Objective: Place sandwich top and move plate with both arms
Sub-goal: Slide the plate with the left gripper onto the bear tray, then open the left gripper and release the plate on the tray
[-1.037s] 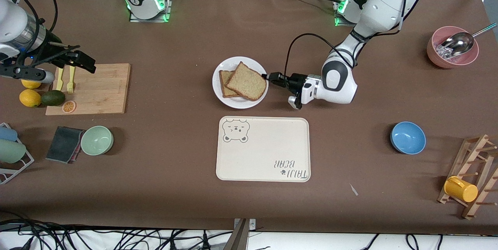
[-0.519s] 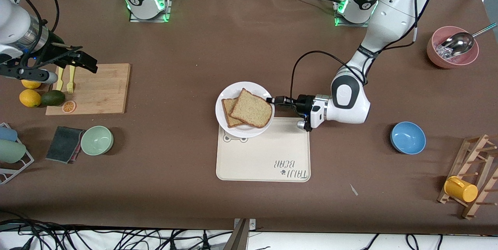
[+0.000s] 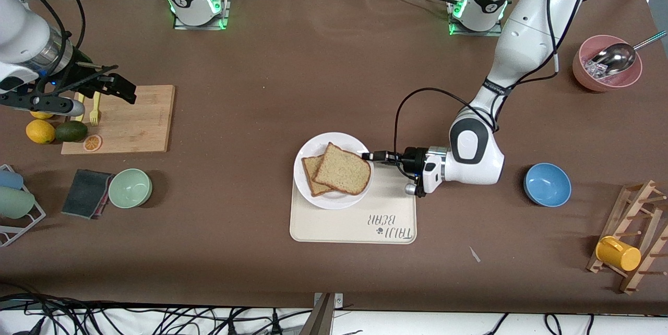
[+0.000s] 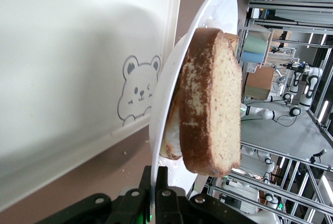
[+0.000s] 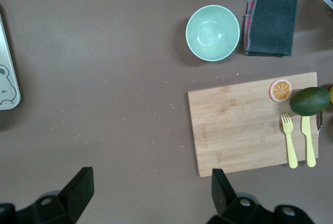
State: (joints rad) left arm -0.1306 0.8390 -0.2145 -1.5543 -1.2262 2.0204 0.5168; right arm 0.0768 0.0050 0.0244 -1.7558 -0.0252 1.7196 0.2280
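Observation:
Next, my left gripper sets the white plate down on the cream tray (image 3: 343, 196) (image 4: 67, 78) between the bear drawing and the printed words.
The white plate (image 3: 334, 199) is held just over the cream bear tray (image 3: 360, 225), over the tray's edge toward the robots. The sandwich top (image 3: 343, 169), a bare brown speckled slice, lies askew on a lower slice (image 3: 312, 172) on the plate. My left gripper (image 3: 369, 156) is shut on the plate's rim at the end toward the left arm. In the left wrist view the plate (image 4: 166, 104) stands edge-on between the jaws with the sandwich top (image 4: 210, 104) on it. My right gripper (image 3: 121, 89) is open and empty above the wooden cutting board (image 3: 136, 118).
On the board lie a yellow fork, a yellow knife and an orange slice (image 3: 92, 143); lemons (image 3: 39, 131) and an avocado (image 3: 71, 131) lie beside it. A green bowl (image 3: 130, 188) and grey folded cloth (image 3: 87, 193) are nearer the camera. A blue bowl (image 3: 547, 184), pink bowl (image 3: 605, 69) and mug rack (image 3: 634, 236) stand toward the left arm's end.
My left gripper has carried the plate with the sandwich toward the camera, from the bare table to over the bear tray. My right gripper has shifted slightly above the cutting board.

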